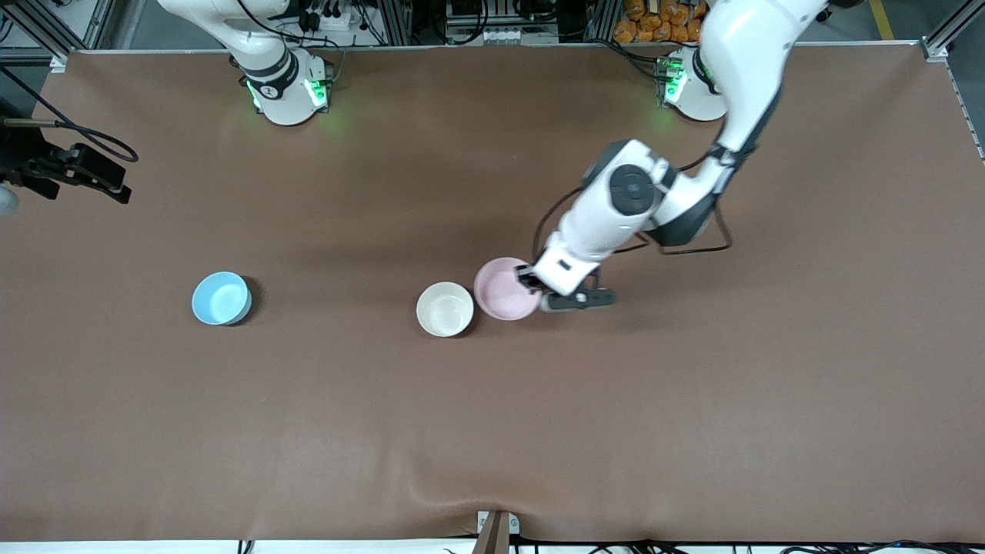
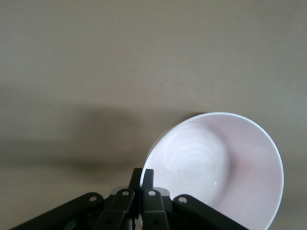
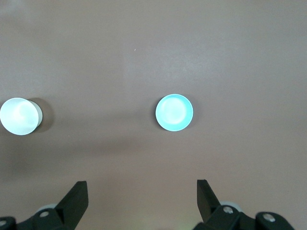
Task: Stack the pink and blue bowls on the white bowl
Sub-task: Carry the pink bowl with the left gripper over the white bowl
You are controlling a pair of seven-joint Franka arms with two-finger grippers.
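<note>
My left gripper needs to carry the pink bowl, which is now beside the white bowl, over the white bowl before releasing it, so it sits inside the hollow of the white bowl [image 1: 452, 310].
The pale pink bowl [image 1: 504, 289] is beside the white bowl [image 1: 445, 309], on the side toward the left arm's end of the table. My left gripper [image 1: 532, 282] is shut on the pink bowl's rim, one finger inside and one outside. The left wrist view shows the gripper [image 2: 142, 176] pinching the rim of the pink bowl [image 2: 220, 167]. I cannot tell whether the bowl touches the table. The sky-blue bowl [image 1: 221, 298] stands alone toward the right arm's end. My right gripper [image 3: 141, 196] is open and empty, high over the blue bowl [image 3: 174, 112], with the white bowl [image 3: 19, 116] also in its view.
The brown table cover [image 1: 692, 400] spreads wide around the bowls. The black thing at the table's edge by the right arm's end is my right gripper, held up high. The right arm waits, rising out of the front view from its base [image 1: 286, 88].
</note>
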